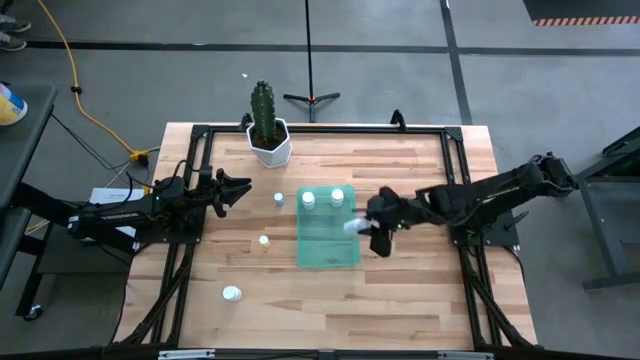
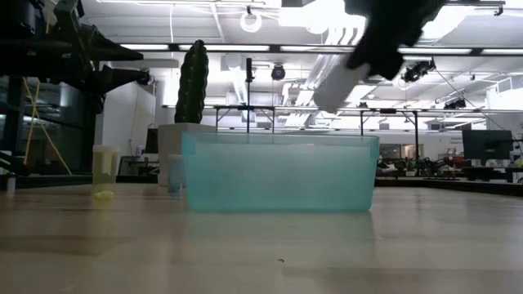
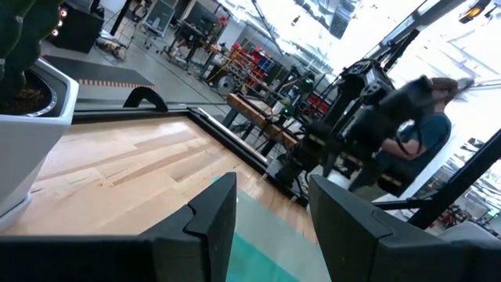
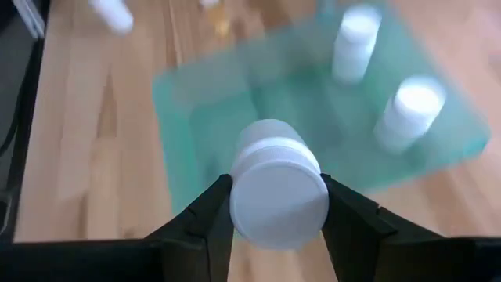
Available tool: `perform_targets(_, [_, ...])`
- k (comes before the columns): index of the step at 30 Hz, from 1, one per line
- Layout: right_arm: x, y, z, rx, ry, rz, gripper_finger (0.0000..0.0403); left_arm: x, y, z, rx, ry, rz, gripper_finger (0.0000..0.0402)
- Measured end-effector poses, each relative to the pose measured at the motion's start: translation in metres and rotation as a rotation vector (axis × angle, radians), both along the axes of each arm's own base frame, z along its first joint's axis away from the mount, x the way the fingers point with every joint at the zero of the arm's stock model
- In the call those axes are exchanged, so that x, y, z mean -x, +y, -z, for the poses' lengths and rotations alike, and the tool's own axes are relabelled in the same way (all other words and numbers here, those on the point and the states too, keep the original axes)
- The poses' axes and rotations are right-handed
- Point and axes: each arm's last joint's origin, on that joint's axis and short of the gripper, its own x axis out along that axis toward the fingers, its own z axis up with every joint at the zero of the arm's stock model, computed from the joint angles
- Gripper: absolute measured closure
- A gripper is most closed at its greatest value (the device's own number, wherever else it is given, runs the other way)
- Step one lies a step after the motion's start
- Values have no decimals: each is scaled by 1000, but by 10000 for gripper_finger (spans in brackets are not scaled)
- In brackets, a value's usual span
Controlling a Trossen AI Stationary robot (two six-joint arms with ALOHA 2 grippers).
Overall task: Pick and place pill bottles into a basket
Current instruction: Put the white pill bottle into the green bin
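Note:
My right gripper needs to release its pill bottle, now held above the tray's rim, in the green tray (image 1: 343, 225) (image 4: 330, 166), in front of the closer standing white bottle.
The green tray (image 1: 328, 240) lies mid-table with two white pill bottles (image 1: 308, 200) (image 1: 337, 196) standing in its far end. My right gripper (image 1: 362, 228) is at the tray's right rim, above it, shut on a white pill bottle (image 4: 275, 182). Three more bottles stand on the wood left of the tray (image 1: 278, 200) (image 1: 264, 241) (image 1: 231, 293). My left gripper (image 1: 243, 187) is open and empty, left of the tray, near the cactus pot (image 1: 269, 145). My right gripper pinches the bottle's cap (image 4: 235, 200) between its two fingers, one on each side. The bottle is lifted clear, above the tray, and tilted in the low view (image 2: 341, 82). Its end (image 4: 278, 205) faces the wrist camera.
A cactus in a white hexagonal pot stands at the far edge, left of centre. A black frame (image 1: 455, 150) runs around the table top. Bare wood lies near the front edge (image 1: 330, 310) and right of the tray.

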Motion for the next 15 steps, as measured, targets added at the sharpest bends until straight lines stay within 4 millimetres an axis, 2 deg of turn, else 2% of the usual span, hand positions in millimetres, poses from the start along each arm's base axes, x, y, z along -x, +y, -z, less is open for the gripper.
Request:
perform_targets(5, [-10,-20,-9,87,-115,0,253,0,0,0,0,0,0,208])
perform_targets(10, [-12,-38,-11,113,-114,31,255,0,0,0,0,0,0,208])
perform_targets(15, [-34,-44,-38,192,-146,-17,254,0,0,0,1,1,-14,208])
